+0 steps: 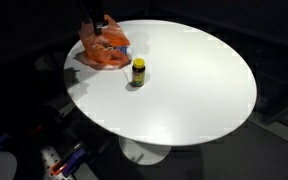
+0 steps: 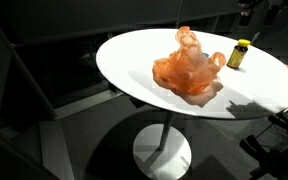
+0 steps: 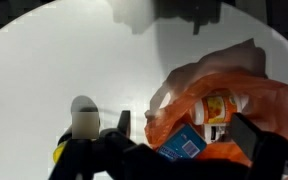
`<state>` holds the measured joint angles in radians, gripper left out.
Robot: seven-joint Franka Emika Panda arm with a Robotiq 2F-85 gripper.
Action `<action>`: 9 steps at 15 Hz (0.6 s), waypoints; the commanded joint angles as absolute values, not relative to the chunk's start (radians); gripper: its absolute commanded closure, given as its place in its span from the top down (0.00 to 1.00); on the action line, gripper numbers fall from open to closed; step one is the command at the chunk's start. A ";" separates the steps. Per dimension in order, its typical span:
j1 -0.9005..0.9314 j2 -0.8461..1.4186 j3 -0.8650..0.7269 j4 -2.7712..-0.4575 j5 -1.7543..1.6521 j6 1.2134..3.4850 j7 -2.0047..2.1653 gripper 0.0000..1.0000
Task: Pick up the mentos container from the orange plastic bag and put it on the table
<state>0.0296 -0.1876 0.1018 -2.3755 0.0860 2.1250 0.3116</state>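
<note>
The blue container [image 1: 123, 48] [image 3: 187, 146] is at the opening of the orange plastic bag. My gripper needs to move there next and close on the container's sides, with the barcode between the fingers.
The orange plastic bag [image 1: 104, 50] lies crumpled near the table's edge and shows in both exterior views [image 2: 189, 68]. In the wrist view the bag [image 3: 189, 85] is open. Inside it lie a white container with an orange and yellow label [image 3: 217, 106], likely the mentos container, and a blue packet with a barcode [image 3: 182, 143]. My gripper [image 3: 184, 125] is open, with the right finger over the bag and the left beside it, well above it. In an exterior view the gripper [image 1: 97, 22] hangs over the bag.
A small dark bottle with a yellow cap [image 1: 138, 72] stands on the round white table [image 1: 194, 90] beside the bag, also in an exterior view [image 2: 238, 54] and the wrist view [image 3: 82, 122]. The surroundings are dark.
</note>
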 commanded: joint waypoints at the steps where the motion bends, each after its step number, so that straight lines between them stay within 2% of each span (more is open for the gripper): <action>1: 0.037 -0.113 0.111 -2.346 0.010 2.214 0.309 1.00; 9: 0.069 0.036 0.105 -2.324 -0.080 2.429 0.306 1.00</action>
